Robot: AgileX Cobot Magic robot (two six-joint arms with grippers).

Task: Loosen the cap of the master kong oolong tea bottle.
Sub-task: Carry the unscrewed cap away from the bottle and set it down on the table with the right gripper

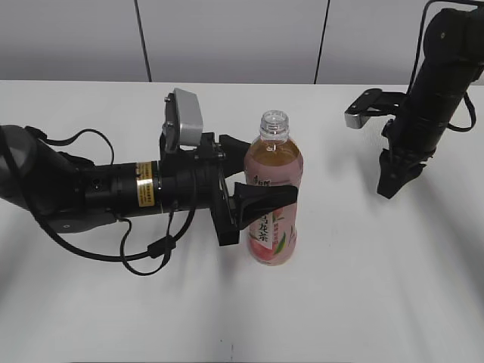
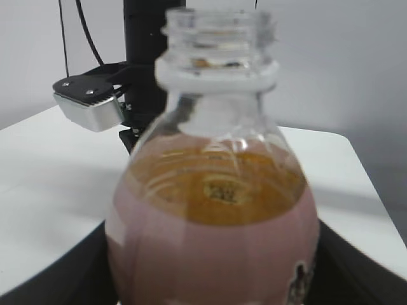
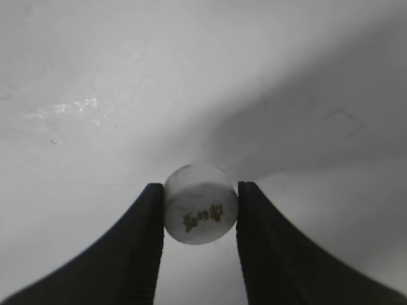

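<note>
Next, my right gripper releases the white cap on the bare white table (image 1: 381, 205) (image 3: 196, 208) just under its fingers, away from the bottle.
The master kong oolong tea bottle (image 1: 274, 160) stands upright mid-table, amber tea inside, pink peach label, and its threaded mouth is bare. My left gripper (image 1: 261, 181) is shut around its body from the left. In the left wrist view the bottle (image 2: 216, 235) fills the frame, with the black jaws (image 2: 213, 289) at the lower corners. My right gripper (image 1: 392, 183) points down at the table, far right of the bottle. In the right wrist view it (image 3: 200, 202) is shut on the small white cap (image 3: 200, 215), printed top facing the camera. The cap is hidden in the exterior view.
The white table (image 1: 363, 287) runs to a grey panelled wall (image 1: 227, 38) at the back. The left arm and its looped cables (image 1: 144, 253) lie across the table's left half. The right arm's wrist camera housing (image 1: 364, 108) juts out to the left.
</note>
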